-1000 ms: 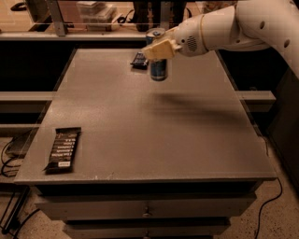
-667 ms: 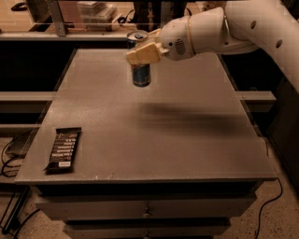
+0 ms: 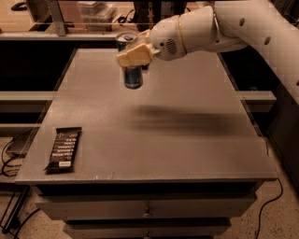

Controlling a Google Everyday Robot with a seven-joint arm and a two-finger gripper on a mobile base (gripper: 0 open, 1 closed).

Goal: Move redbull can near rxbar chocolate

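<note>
My gripper has the redbull can, held upright above the table's back-middle. It will let go of the can on the grey table (image 3: 80, 124), just behind the far end of the rxbar chocolate.
The redbull can (image 3: 131, 77), slim, blue and silver with a silver top, is held upright in the air above the back-middle of the grey table (image 3: 187, 154). My gripper (image 3: 134, 54) is shut on the can's upper half, coming in from the right on the white arm. The rxbar chocolate (image 3: 64, 148), a long flat black bar with rows of white text, lies near the table's front left corner, well away from the can.
The white arm (image 3: 219, 28) spans the back right of the table. Shelving and clutter (image 3: 93, 11) stand behind the table. Drawers (image 3: 145, 210) sit below the front edge, and cables (image 3: 11, 154) lie on the floor at the left.
My gripper has carried the can leftward and a little toward the front, away from the back of the table. The small dark bar seen earlier behind the can is now hidden.
</note>
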